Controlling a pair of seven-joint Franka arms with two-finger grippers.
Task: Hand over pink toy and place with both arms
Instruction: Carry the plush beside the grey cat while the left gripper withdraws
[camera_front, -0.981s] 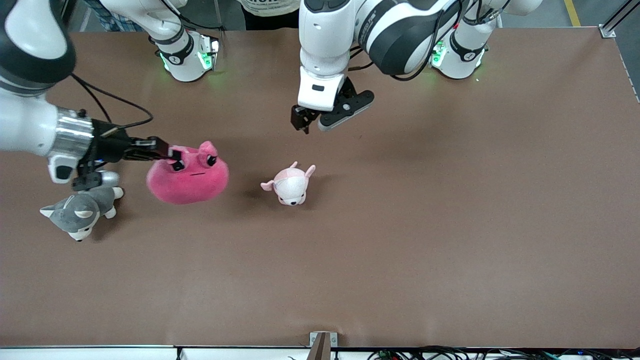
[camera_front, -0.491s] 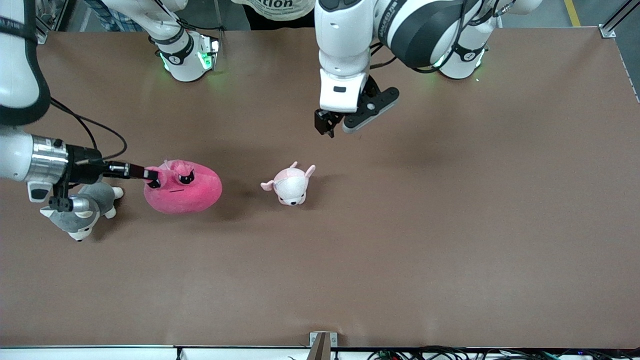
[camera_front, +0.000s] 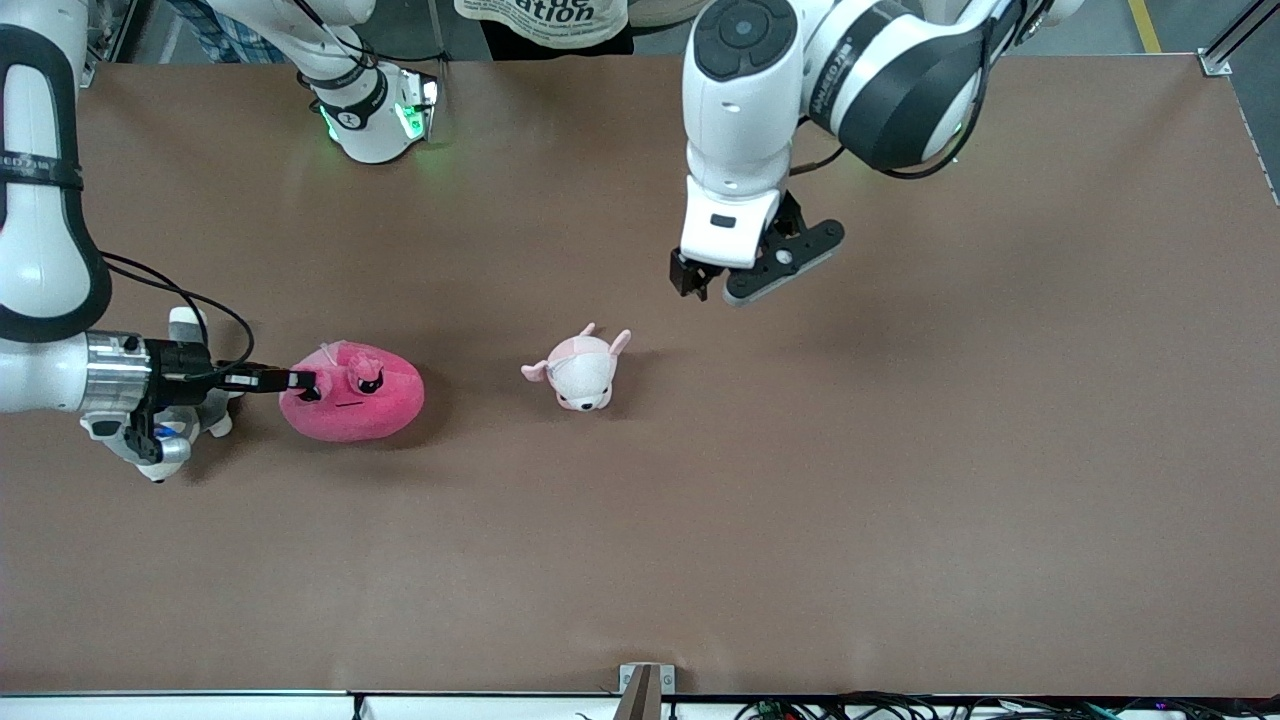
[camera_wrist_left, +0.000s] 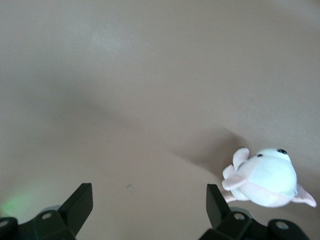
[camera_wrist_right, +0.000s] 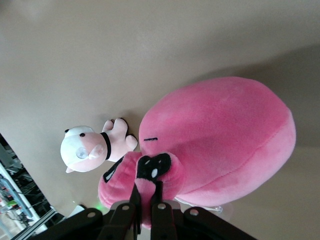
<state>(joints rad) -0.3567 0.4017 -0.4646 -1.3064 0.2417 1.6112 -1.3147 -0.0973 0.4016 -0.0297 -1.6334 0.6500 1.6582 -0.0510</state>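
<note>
My right gripper will put the pink toy down on the table (camera_front: 360, 397) between the husky plush and the small pale animal plush.
The pink toy (camera_front: 352, 404), a rounded hot-pink plush with angry black eyes, is held just above the brown table (camera_front: 800, 480) toward the right arm's end. My right gripper (camera_front: 303, 381) is shut on a small flap at the toy's top edge; the right wrist view shows the fingers (camera_wrist_right: 137, 192) pinching that pink flap, with the toy's body (camera_wrist_right: 225, 135) filling the view. My left gripper (camera_front: 705, 287) is open and empty, up in the air over bare table above the middle. In the left wrist view its fingertips (camera_wrist_left: 80, 197) stand wide apart.
A small pale pink-and-white animal plush (camera_front: 582, 370) lies mid-table, also seen in the left wrist view (camera_wrist_left: 265, 177) and right wrist view (camera_wrist_right: 90, 145). A grey-and-white husky plush (camera_front: 165, 445) lies under the right wrist. The table's front edge (camera_front: 640, 692) has a bracket.
My right gripper has lowered the pink toy through the air toward the table and toward the right arm's end. My left arm has drawn back toward its own end, gripper open.
</note>
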